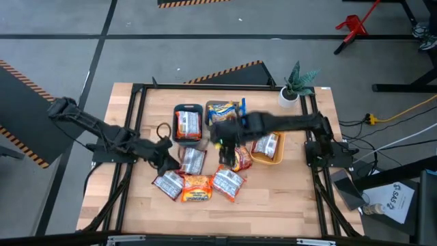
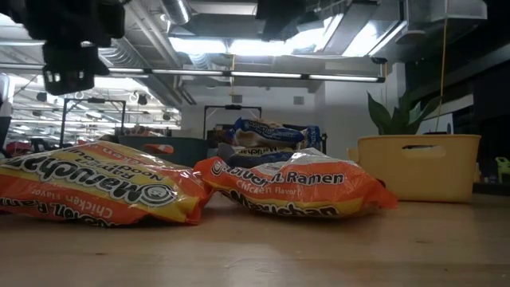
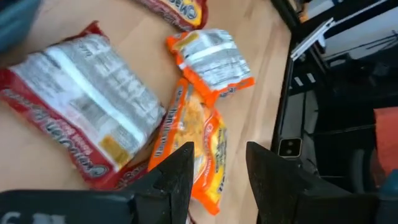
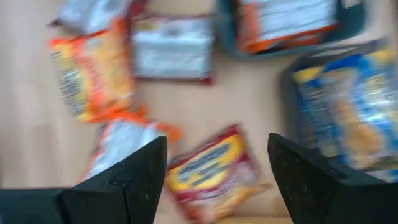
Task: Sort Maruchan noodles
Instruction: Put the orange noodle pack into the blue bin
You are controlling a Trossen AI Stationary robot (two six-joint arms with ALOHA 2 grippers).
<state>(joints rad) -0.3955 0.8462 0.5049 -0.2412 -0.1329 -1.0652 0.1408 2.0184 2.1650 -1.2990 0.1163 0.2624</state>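
Note:
Next, my right gripper grips the silvery packet with orange edges at its outer end (image 1: 236,185), the end that faces away from the orange packet.
Several Maruchan noodle packets lie flat on the table: a silvery one with red edges (image 1: 192,160), a silvery one (image 1: 167,183), an orange one (image 1: 196,188), another (image 1: 229,182) and a red-yellow one (image 1: 239,158). One more packet lies in each of the teal tray (image 1: 188,124) and the orange tray (image 1: 268,147), and blue-yellow ones fill the grey tray (image 1: 224,110). My left gripper (image 1: 169,161) is open above the loose packets, its fingers either side of an orange packet (image 3: 199,155). My right gripper (image 1: 224,145) hangs part open over the red-yellow packet (image 4: 211,168).
A potted plant (image 1: 298,85) stands at the table's far right corner. A black frame (image 1: 140,123) runs around the work area. Bare wood (image 1: 273,205) lies along the near edge. In the low view two orange packets (image 2: 96,191) (image 2: 299,187) lie in front.

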